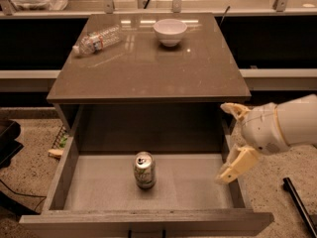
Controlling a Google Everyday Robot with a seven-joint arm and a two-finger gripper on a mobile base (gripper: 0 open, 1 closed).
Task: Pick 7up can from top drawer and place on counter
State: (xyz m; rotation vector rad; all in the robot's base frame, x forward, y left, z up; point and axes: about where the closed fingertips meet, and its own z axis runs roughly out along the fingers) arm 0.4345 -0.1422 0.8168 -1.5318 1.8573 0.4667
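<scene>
The middle of the 7up can [144,172] in the open top drawer is the next place for my gripper to go and close, and the can's top will stay clear.
The 7up can [144,170] stands upright on the floor of the open top drawer [89,192], near the middle and towards the front. My gripper [229,143] reaches in from the right, over the drawer's right wall, level with the can and well to its right. Its two cream fingers [237,165] are spread wide apart and hold nothing. The counter [148,68] is the glossy brown slab above the drawer.
A clear plastic water bottle [97,39] lies on its side at the counter's back left. A white bowl [170,31] stands at the back middle. A black rod [299,205] lies on the speckled floor at the right. Dark shelving runs behind the cabinet.
</scene>
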